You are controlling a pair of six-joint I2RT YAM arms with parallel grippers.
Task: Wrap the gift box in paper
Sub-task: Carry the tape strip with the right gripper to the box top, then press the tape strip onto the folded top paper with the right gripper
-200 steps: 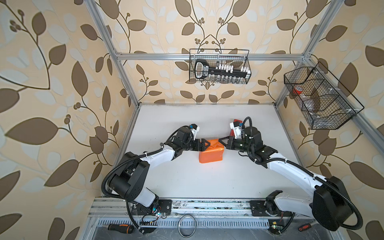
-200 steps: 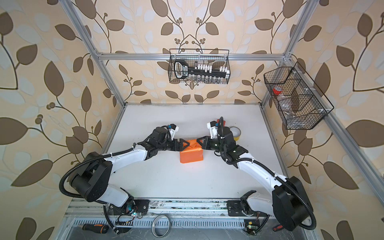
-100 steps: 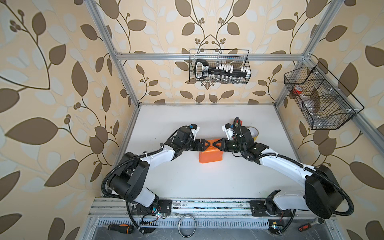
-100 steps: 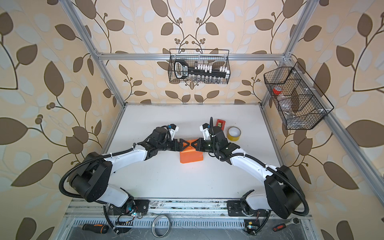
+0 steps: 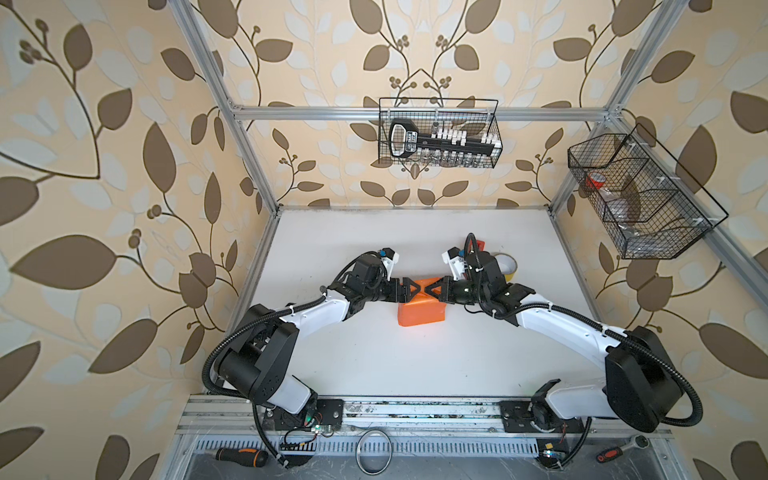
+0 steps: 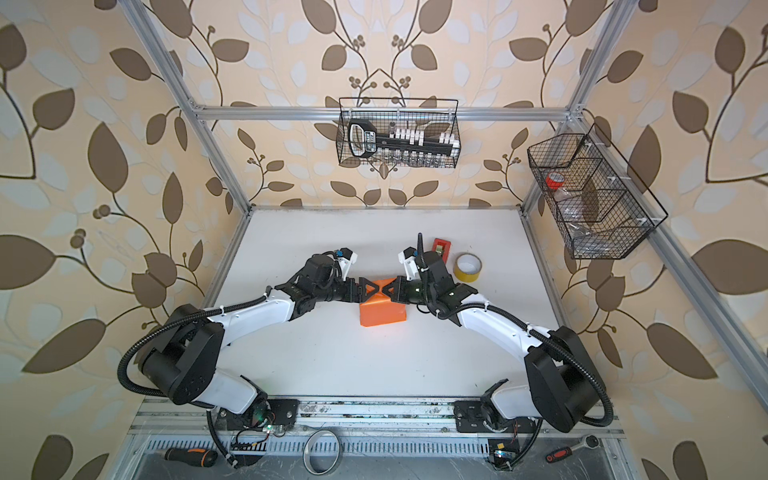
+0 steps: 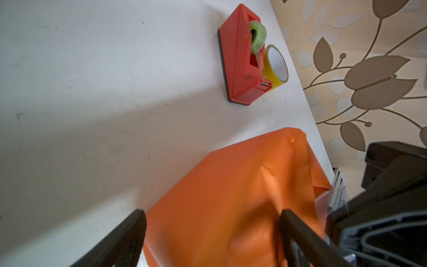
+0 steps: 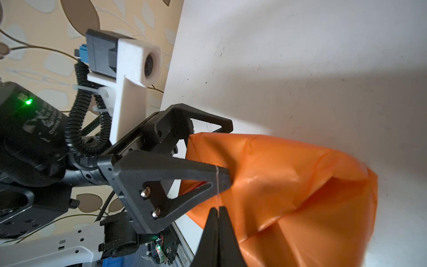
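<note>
My right gripper is going to release the thin piece of clear tape, now held just above the paper, on the orange paper's top beside my left gripper's fingertips [image 5: 424, 295] [image 8: 248, 228].
The gift box is hidden under the glossy orange paper [image 5: 419, 313] [image 6: 382, 313], which lies folded over it mid-table. My left gripper [image 5: 412, 289] [image 7: 212, 213] is open, its two fingers spread over the left end of the paper [image 7: 231, 185]. Facing it tip to tip, my right gripper [image 5: 433, 289] [image 8: 217, 208] is shut on a thin strip of clear tape [image 7: 322, 201], held just above the paper [image 8: 288, 185]. In the right wrist view the left gripper [image 8: 228, 152] touches the paper's left end.
A red tape dispenser [image 6: 440, 245] [image 7: 238, 64] and a yellow tape roll [image 6: 467, 268] [image 7: 276, 67] sit behind the right arm. Wire baskets hang on the back wall [image 5: 438, 133] and the right wall [image 5: 640, 199]. Hand tools [image 5: 241, 455] lie below the front rail.
My right arm has moved a little further left over the gift box and now meets the left gripper. The left arm and the paper have stayed put.
</note>
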